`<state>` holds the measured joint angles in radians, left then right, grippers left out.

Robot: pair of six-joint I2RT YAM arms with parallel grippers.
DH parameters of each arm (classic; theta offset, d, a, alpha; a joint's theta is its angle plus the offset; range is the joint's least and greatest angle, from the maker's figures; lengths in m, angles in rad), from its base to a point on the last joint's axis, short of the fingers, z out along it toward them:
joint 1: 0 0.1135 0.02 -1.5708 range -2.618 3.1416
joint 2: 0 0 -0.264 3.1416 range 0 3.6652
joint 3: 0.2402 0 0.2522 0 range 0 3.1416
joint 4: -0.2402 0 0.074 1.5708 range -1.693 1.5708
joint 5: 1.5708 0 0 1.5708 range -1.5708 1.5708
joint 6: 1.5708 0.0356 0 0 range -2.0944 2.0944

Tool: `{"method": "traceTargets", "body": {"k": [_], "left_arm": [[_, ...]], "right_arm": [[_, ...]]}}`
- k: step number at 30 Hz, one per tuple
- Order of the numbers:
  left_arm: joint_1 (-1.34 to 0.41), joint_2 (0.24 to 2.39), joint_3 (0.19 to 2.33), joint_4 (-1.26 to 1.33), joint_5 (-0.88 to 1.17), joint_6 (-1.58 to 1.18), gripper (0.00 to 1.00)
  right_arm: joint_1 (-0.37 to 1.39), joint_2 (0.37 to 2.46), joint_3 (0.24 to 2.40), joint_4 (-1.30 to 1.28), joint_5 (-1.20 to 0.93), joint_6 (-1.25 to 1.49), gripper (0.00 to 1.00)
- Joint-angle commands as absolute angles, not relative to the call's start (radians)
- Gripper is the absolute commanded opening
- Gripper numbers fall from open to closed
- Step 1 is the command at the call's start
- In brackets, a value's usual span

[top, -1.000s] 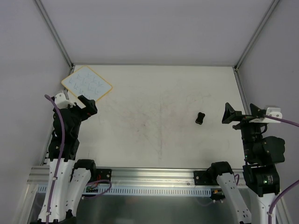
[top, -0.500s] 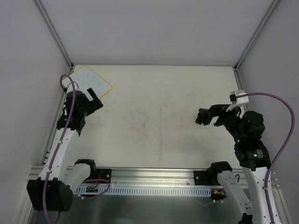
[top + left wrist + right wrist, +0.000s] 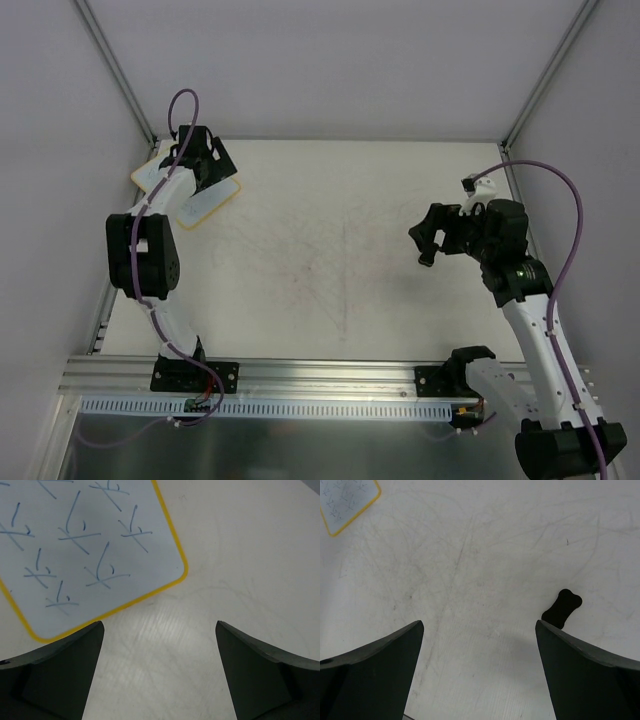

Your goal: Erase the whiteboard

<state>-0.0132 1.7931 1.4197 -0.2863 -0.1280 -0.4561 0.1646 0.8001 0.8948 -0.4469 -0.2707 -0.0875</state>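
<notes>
Next, my right gripper grips the black eraser at its narrow middle (image 3: pixel 428 253) (image 3: pixel 561 609), in between the two rounded ends of the eraser.
The whiteboard (image 3: pixel 90 545) lies flat at the table's back left corner. It is white with a yellow border and carries several blue scribbles. My left gripper (image 3: pixel 160 630) hovers open over bare table just off the board's near corner, nothing between its fingers. From the top view, the left gripper (image 3: pixel 207 160) covers the middle of the whiteboard (image 3: pixel 203 203). A small black eraser (image 3: pixel 561 608) lies on the table, right beside the tip of my right finger. The right gripper (image 3: pixel 480 627) stands open above it and empty. In the top view the right gripper (image 3: pixel 425 243) hides most of the eraser.
Grey walls and slanted aluminium posts (image 3: pixel 115 70) close in the table at the back and sides. A metal rail (image 3: pixel 320 375) with the arm bases runs along the near edge. The tabletop (image 3: pixel 330 230) bears faint scuff marks.
Both arms have unfolded from near their bases. The left one reached back over the whiteboard. The right one swung left over the eraser. Both grippers stayed open.
</notes>
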Motion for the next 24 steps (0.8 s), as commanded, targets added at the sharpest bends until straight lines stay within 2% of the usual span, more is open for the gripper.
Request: {"method": "traceTargets", "body": {"k": [1, 5, 9, 24], "left_arm": [[-0.014, 1.923, 1.538, -0.290, -0.088, -0.445, 0.93], [-0.014, 2.045, 1.643, -0.291, -0.009, -0.474, 0.89], [-0.014, 2.111, 1.658, -0.291, -0.003, -0.497, 0.87], [-0.017, 2.172, 1.625, -0.304, 0.063, -0.549, 0.81]], "right_arm": [[0.172, 0.860, 0.962, -0.400, -0.298, -0.060, 0.99], [0.172, 0.894, 0.953, -0.385, -0.293, -0.052, 0.99], [0.172, 0.905, 0.942, -0.387, -0.299, -0.038, 0.99], [0.172, 0.896, 0.908, -0.387, -0.334, -0.055, 0.99]]}}
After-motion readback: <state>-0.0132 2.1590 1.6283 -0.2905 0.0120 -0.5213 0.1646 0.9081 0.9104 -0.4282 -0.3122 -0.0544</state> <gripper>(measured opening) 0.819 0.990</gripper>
